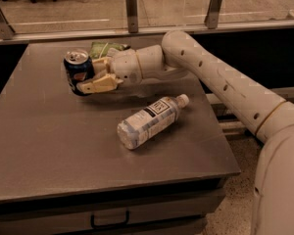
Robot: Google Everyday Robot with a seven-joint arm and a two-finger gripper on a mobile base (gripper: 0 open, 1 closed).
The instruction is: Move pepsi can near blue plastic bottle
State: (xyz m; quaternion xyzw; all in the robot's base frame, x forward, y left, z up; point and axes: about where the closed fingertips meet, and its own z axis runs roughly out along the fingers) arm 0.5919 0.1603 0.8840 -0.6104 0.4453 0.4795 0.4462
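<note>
Next, I open my gripper and leave the pepsi can, now held upright off the table, upright on the table (pixel 139 100), close behind the middle of the blue plastic bottle.
The pepsi can (pixel 78 71), dark blue with a silver top, is upright and held off the table, left of centre. My gripper (pixel 90 76) is shut on the can, one cream finger (pixel 99 84) in front of it and the other behind. The blue plastic bottle (pixel 148 121), clear with a white cap and a white-and-black label, lies on its side on the table, to the right of and nearer than the can, cap pointing to the back right. The can and the bottle are apart.
A green snack bag (pixel 105 48) lies at the back of the grey table (pixel 44 146), partly behind my wrist. A railing with metal posts (pixel 132 10) runs behind the table. The table's right edge drops to the floor (pixel 232 209). A drawer handle (pixel 110 221) shows below.
</note>
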